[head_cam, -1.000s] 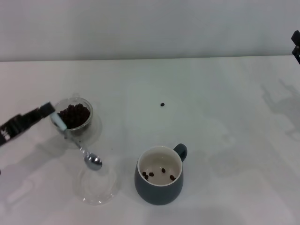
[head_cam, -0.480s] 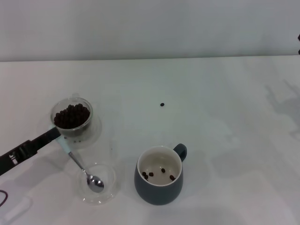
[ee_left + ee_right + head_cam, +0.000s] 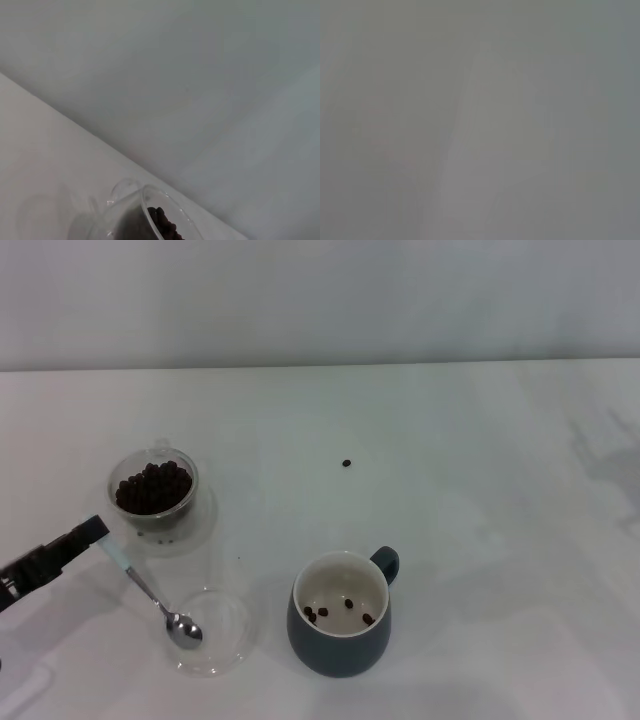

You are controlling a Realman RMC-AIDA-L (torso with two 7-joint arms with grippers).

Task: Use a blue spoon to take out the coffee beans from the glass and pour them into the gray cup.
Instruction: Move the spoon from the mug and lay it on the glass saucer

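Next, I release the blue spoon from my left gripper on the clear dish (image 3: pixel 203 610), with the spoon's silver bowl toward the gray cup.
The glass (image 3: pixel 153 502) stands at the left, filled with dark coffee beans (image 3: pixel 152 485); the left wrist view shows its rim (image 3: pixel 165 200) and some of the beans (image 3: pixel 161 221) close by. My left gripper (image 3: pixel 94 534) sits just in front of the glass, shut on the pale handle of the spoon (image 3: pixel 150 592). The spoon slants down so that its silver bowl lies in a shallow clear dish (image 3: pixel 228 638). The gray cup (image 3: pixel 338 632) stands to the right of the dish, with five beans on its cream bottom. The right gripper is out of view.
A single stray bean (image 3: pixel 346 463) lies on the white table behind the gray cup. The table's far edge meets a pale wall. The right wrist view shows only a grey blur.
My left gripper has pulled back from the glass toward the table's front with the spoon, whose bowl has come down into the shallow dish. The right arm has left the view.
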